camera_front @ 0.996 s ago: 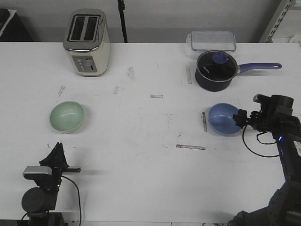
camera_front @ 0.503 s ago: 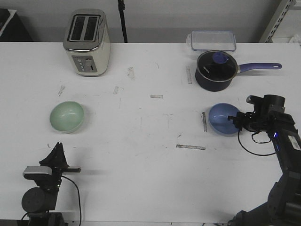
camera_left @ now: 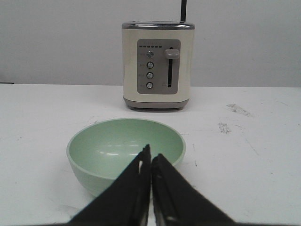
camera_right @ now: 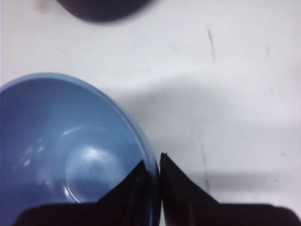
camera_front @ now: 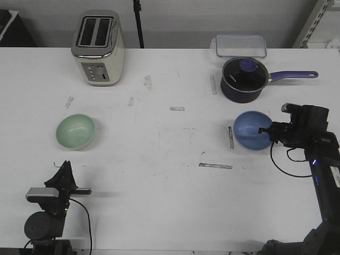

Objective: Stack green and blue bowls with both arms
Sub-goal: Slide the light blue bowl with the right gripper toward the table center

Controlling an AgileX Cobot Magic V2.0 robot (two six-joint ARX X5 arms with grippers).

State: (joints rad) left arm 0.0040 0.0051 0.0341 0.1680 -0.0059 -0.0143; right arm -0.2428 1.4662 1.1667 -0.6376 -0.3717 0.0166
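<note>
My right gripper should set the blue bowl down in the middle of the table (camera_front: 173,149), between the green bowl and the front piece of tape.
The pale green bowl (camera_front: 76,131) sits upright on the white table at the left. It fills the middle of the left wrist view (camera_left: 108,146). My left gripper (camera_front: 65,166) is shut and empty, near the table's front edge, a short way in front of the green bowl (camera_left: 150,153). The blue bowl (camera_front: 251,129) is at the right. My right gripper (camera_front: 264,130) is shut on the blue bowl's right rim, one finger inside and one outside (camera_right: 157,162). The blue bowl (camera_right: 70,150) seems slightly raised.
A cream toaster (camera_front: 99,48) stands at the back left, behind the green bowl (camera_left: 158,66). A dark navy saucepan (camera_front: 243,79) with a purple-blue handle is just behind the blue bowl. A clear lidded box (camera_front: 240,45) is at the back. Tape strips (camera_front: 215,166) lie mid-table.
My right gripper moved left onto the blue bowl's rim and closed on it. The bowl has shifted slightly up and looks a little larger. The left arm has not moved.
</note>
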